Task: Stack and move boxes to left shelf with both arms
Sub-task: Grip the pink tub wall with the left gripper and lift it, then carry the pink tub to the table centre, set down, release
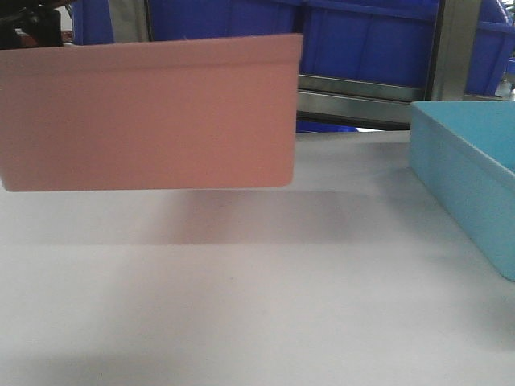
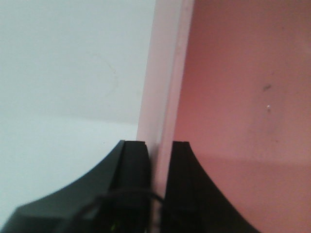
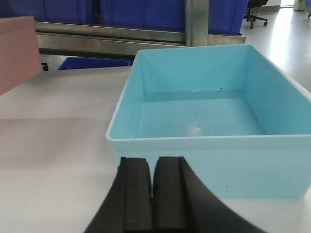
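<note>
I need to let go of the salmon pink box with my left gripper, setting it on the bare white table (image 1: 280, 229) close beside the light blue box. The salmon pink box now hangs above the table.
The salmon pink box (image 1: 149, 112) hangs above the white table at the left of the front view, casting a shadow beneath it. My left gripper (image 2: 154, 145) is shut on its wall (image 2: 163, 87), one finger outside and one inside. The light blue box (image 3: 209, 116) stands empty on the table at the right (image 1: 467, 177). My right gripper (image 3: 153, 162) is shut with nothing in it, just in front of the blue box's near wall. The left shelf is out of view.
Dark blue crates (image 1: 362, 36) sit on a steel-framed rack (image 1: 362, 100) behind the table. A steel upright (image 3: 196, 22) stands behind the blue box. White tabletop (image 1: 241, 297) spreads between the two boxes.
</note>
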You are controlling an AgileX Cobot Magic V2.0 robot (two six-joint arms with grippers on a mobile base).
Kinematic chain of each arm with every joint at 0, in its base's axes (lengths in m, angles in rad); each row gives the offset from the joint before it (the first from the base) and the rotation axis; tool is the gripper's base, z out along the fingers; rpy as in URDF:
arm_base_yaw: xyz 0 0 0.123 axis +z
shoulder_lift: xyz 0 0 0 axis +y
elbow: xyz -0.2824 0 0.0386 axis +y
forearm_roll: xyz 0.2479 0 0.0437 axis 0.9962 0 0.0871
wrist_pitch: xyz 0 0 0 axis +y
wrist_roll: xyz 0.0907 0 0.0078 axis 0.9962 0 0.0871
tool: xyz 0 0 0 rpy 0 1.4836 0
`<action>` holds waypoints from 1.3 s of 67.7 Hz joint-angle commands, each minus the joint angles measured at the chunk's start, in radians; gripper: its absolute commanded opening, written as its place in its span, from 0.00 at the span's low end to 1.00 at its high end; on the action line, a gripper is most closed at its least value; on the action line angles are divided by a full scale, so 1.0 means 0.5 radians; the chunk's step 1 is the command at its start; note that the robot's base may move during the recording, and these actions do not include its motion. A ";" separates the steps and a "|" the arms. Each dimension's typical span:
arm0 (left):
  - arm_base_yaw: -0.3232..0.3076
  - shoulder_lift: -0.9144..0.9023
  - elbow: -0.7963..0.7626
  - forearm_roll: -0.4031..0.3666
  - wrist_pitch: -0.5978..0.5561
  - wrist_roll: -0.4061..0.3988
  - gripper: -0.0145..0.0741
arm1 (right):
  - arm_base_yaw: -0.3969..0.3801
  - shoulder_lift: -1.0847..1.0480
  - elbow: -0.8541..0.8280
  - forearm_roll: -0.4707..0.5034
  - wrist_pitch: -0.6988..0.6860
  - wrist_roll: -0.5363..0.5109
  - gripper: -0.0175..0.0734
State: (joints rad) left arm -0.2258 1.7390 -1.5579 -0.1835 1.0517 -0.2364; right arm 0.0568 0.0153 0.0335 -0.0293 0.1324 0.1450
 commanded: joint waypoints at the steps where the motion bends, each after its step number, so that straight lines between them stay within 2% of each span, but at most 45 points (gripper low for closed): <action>1: -0.088 -0.092 -0.074 0.029 -0.159 -0.178 0.16 | -0.008 0.043 -0.046 -0.021 -0.172 -0.019 0.23; 18: -0.291 0.038 -0.074 0.042 -0.288 -0.336 0.16 | -0.008 0.043 -0.046 -0.021 -0.172 -0.019 0.23; 43: -0.487 0.307 -0.074 0.046 -0.279 -0.336 0.16 | -0.008 0.043 -0.046 -0.021 -0.172 -0.019 0.23; 69: -0.525 0.353 -0.074 0.037 -0.275 -0.331 0.18 | -0.008 0.043 -0.046 -0.021 -0.172 -0.019 0.23; 73: -0.525 0.353 -0.074 0.042 -0.275 -0.328 0.22 | -0.008 0.043 -0.046 -0.021 -0.172 -0.019 0.23; 77: -0.525 0.353 -0.074 0.042 -0.275 -0.309 0.32 | -0.008 0.043 -0.046 -0.021 -0.172 -0.019 0.23; 83: -0.525 0.349 -0.077 0.038 -0.266 -0.280 0.47 | -0.008 0.043 -0.046 -0.021 -0.172 -0.019 0.23; 88: -0.525 0.342 -0.086 0.038 -0.241 -0.273 0.65 | -0.008 0.043 -0.046 -0.021 -0.172 -0.019 0.23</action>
State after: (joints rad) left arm -0.4808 1.9779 -1.5659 -0.1461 0.9361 -0.3797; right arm 0.0568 0.0153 0.0335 -0.0293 0.1324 0.1450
